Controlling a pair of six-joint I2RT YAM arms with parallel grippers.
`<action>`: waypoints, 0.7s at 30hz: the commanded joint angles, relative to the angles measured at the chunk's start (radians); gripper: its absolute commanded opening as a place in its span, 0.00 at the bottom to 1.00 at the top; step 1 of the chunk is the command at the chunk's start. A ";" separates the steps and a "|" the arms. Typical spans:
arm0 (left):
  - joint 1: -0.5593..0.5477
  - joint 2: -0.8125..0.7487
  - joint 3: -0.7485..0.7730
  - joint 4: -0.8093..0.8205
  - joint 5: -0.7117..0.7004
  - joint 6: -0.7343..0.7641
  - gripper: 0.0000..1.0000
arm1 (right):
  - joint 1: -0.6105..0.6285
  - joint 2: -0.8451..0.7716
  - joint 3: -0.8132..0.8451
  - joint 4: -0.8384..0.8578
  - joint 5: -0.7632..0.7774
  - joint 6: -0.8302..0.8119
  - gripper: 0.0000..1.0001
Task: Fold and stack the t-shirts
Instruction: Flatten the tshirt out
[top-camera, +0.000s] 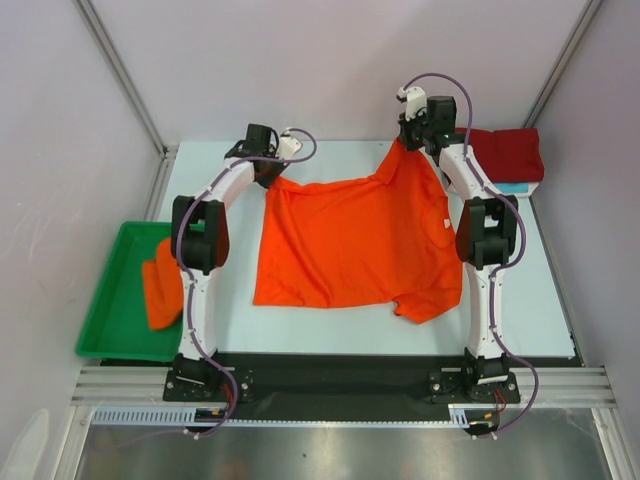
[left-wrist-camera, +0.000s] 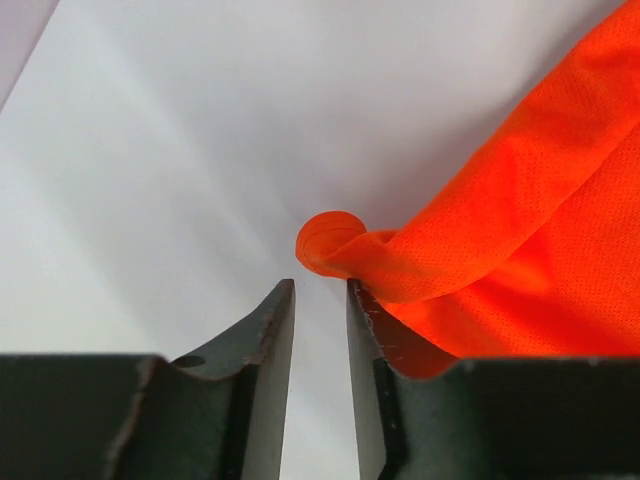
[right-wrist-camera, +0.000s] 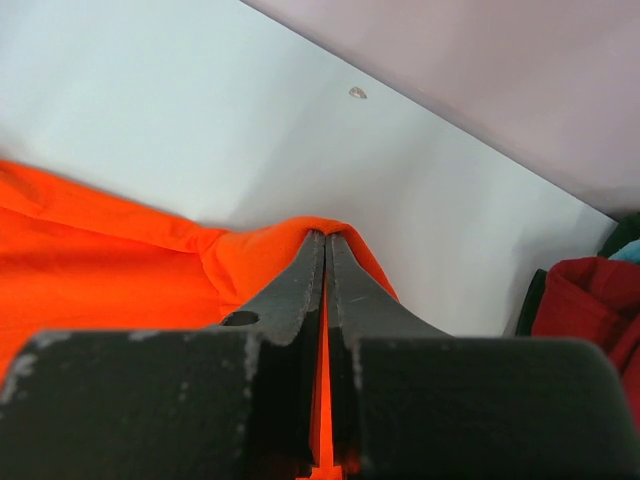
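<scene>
Next, my left gripper opens and pinches that corner (left-wrist-camera: 348, 265) of the orange t-shirt, which lies beyond its fingers, before both grippers lift the t-shirt taut.
A bright orange t-shirt (top-camera: 350, 240) lies spread on the table's middle. My right gripper (top-camera: 412, 140) is shut on its far right corner and holds that corner raised; in the right wrist view (right-wrist-camera: 327, 235) orange cloth (right-wrist-camera: 110, 260) is pinched between the closed jaws. My left gripper (top-camera: 268, 165) is at the shirt's far left corner. In the left wrist view (left-wrist-camera: 320, 285) its jaws stand slightly apart with nothing between them, and the rolled cloth corner (left-wrist-camera: 330, 245) lies just beyond the tips and against the right finger (left-wrist-camera: 375, 330).
A folded dark red shirt (top-camera: 508, 152) lies on a turquoise one (top-camera: 512, 187) at the back right; the red shirt also shows in the right wrist view (right-wrist-camera: 585, 300). A green tray (top-camera: 105, 320) at the left holds another orange shirt (top-camera: 160, 285). Walls stand close behind.
</scene>
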 joint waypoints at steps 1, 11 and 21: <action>-0.008 -0.036 0.019 -0.012 0.040 0.001 0.38 | 0.005 -0.043 0.009 0.046 0.010 -0.016 0.00; -0.010 0.053 0.080 -0.023 0.079 -0.028 0.46 | 0.012 -0.059 -0.011 0.040 0.033 -0.045 0.00; -0.004 0.147 0.155 -0.046 0.099 -0.078 0.32 | 0.029 -0.068 -0.025 0.040 0.050 -0.071 0.00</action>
